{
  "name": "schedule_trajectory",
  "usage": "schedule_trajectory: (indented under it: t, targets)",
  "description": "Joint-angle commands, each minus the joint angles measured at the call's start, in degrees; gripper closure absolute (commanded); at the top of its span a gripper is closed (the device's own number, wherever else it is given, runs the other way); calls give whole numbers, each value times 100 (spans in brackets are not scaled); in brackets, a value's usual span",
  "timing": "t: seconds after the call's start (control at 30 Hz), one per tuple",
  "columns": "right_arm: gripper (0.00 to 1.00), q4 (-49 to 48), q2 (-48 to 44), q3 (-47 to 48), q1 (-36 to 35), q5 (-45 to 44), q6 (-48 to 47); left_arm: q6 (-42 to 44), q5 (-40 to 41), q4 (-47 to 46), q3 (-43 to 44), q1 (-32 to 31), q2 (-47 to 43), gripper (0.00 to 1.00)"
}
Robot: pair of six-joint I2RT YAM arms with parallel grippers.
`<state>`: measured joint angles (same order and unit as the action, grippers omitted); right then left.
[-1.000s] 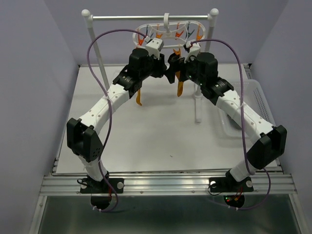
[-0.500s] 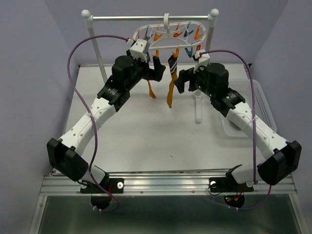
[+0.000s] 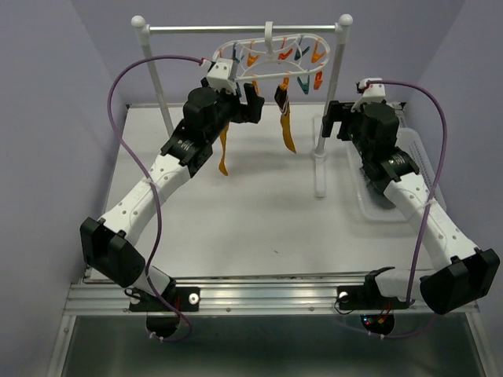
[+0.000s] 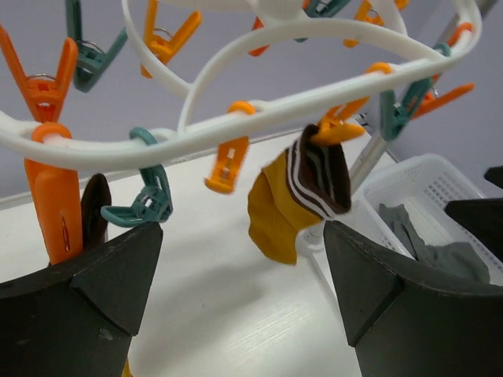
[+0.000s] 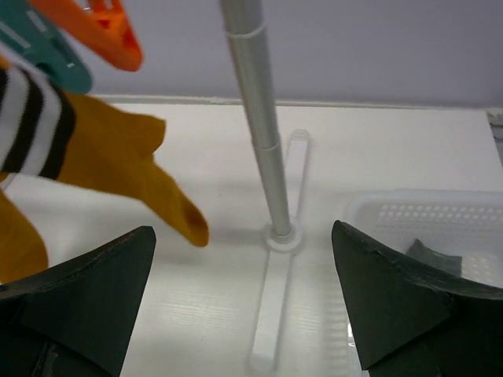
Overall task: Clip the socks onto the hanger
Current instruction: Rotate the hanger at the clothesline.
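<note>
The robot's right gripper will next close on the red-orange clip's lower end (image 3: pixel 317 85) (image 5: pixel 124 53), beside the teal clip that is next to the striped sock on the hanger.
The white oval hanger (image 3: pixel 267 67) hangs from the rail by its hook. Two mustard socks hang from its clips: one (image 3: pixel 224 153) on the left and one (image 3: pixel 286 129) in the middle, both with dark-striped cuffs. My left gripper (image 3: pixel 252 100) is open and empty just under the hanger's left side. In the left wrist view the hanger (image 4: pixel 259 118) is close above my gripper (image 4: pixel 244 314), and an orange clip (image 4: pixel 339 129) pinches the striped sock (image 4: pixel 295 200). My right gripper (image 3: pixel 333 119) is open and empty by the rail's right post. A dark grey sock (image 5: pixel 428 255) lies in the basket.
The metal rail stand (image 3: pixel 244 28) has white posts; the right post (image 5: pixel 259 118) stands just ahead of my right gripper (image 5: pixel 244 306). The clear plastic basket (image 3: pixel 416 157) sits at the table's right edge, also seen in the left wrist view (image 4: pixel 409 184).
My right gripper has drawn back to the right, away from the hanger and toward the post and basket. The left gripper stays under the hanger. The hanging socks have swung.
</note>
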<state>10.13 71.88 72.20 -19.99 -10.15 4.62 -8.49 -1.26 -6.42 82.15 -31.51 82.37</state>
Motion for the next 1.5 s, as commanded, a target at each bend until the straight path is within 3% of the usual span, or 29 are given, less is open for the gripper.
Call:
schedule_trajectory:
  t: [0.0,0.03,0.13,0.27,0.43,0.7,0.93,1.13,1.23,1.4,1.47]
  targets:
    - [0,-160,-77,4,92,-760,355,-267,747,-369,609,30,358,7]
    - [0,-152,-69,13,92,-751,355,-406,898,-343,661,91,455,21]
    - [0,-204,-77,13,92,-638,320,-749,1364,-386,724,319,456,47]
    - [0,-371,-182,-92,92,-261,206,-1364,1147,-668,556,828,368,49]
    - [0,-845,-253,-381,92,468,-5,-1498,864,-712,811,1234,631,53]
    - [0,-1373,-262,-655,92,1506,-199,-1164,679,-238,2320,1366,1658,57]
    - [9,-2198,-358,-892,92,2202,-76,-1146,838,35,3009,1454,2038,56]
    - [8,-2314,-341,-585,92,2053,-594,-1014,741,53,2938,1454,1871,55]
    - [6,-2095,-350,-462,92,1518,-585,-979,662,79,2833,1463,1652,50]
    - [0,-1962,-148,-181,92,217,-480,-1067,267,-174,2035,1454,906,26]
    - [0,-1927,28,-32,92,-187,-480,-1163,152,-307,1718,1446,650,11]
